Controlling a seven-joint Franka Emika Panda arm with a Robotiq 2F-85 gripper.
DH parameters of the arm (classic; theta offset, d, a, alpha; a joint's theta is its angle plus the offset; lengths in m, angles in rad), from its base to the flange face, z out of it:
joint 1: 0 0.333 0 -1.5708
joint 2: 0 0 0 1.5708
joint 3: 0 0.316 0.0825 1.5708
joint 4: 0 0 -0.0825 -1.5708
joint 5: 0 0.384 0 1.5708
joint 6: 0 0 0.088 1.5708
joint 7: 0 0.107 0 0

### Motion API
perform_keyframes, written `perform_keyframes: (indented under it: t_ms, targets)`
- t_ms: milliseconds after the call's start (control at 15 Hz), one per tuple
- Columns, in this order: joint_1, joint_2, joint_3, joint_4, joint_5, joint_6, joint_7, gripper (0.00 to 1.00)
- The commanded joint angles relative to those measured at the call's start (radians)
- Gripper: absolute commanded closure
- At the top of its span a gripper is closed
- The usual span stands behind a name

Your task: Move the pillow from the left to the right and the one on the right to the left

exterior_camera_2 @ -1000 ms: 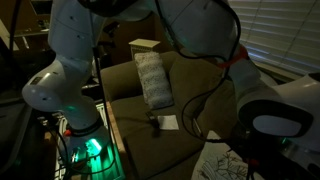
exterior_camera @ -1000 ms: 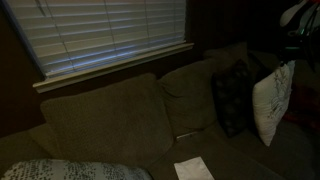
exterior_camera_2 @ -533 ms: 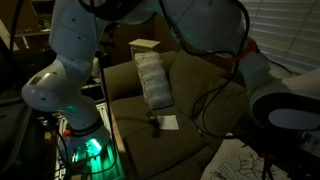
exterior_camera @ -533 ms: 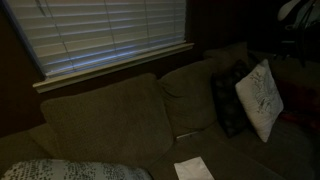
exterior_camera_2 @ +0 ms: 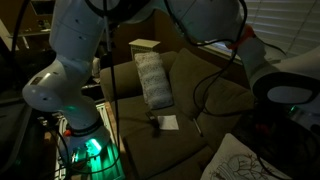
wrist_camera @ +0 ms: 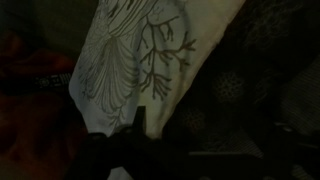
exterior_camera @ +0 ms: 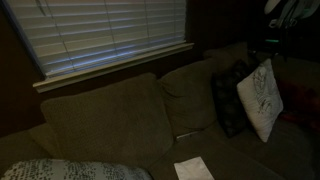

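Note:
I need to next move my gripper to the top corner (exterior_camera: 239,65) of the dark patterned pillow, behind the white pillow, and close it there.
A white pillow with a tree print (exterior_camera: 260,97) leans against a dark patterned pillow (exterior_camera: 229,100) at the right end of the brown sofa (exterior_camera: 110,120). It also shows at the bottom edge of an exterior view, white pillow (exterior_camera_2: 238,162). A grey speckled pillow (exterior_camera: 55,170) lies at the sofa's left end and stands upright in an exterior view, grey pillow (exterior_camera_2: 152,80). My gripper (exterior_camera: 272,35) hangs just above the white pillow, apart from it. In the wrist view the white pillow (wrist_camera: 150,60) lies below my gripper (wrist_camera: 190,140), which is open and holds nothing.
A sheet of white paper (exterior_camera: 193,168) lies on the seat cushion, also seen as paper (exterior_camera_2: 168,122). Window blinds (exterior_camera: 110,30) run behind the sofa back. The robot base with a green light (exterior_camera_2: 85,150) stands beside the sofa arm. The room is very dark.
The gripper has opened and let go of the white pillow, which dropped and tipped against the dark pillow. The gripper has drawn upward, away from it.

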Motion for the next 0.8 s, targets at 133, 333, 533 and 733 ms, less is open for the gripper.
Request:
perform_keyframes:
  t_ms: [133, 333, 533, 733]
  targets:
    - [0.076, 0.028, 0.019, 0.061, 0.013, -0.128, 0.078, 0.00]
    - [0.116, 0.069, 0.017, 0.106, 0.006, -0.160, 0.136, 0.00]
    - [0.147, 0.125, 0.015, 0.151, 0.002, -0.110, 0.180, 0.00]
    - [0.168, 0.187, 0.010, 0.207, -0.008, -0.084, 0.214, 0.00]
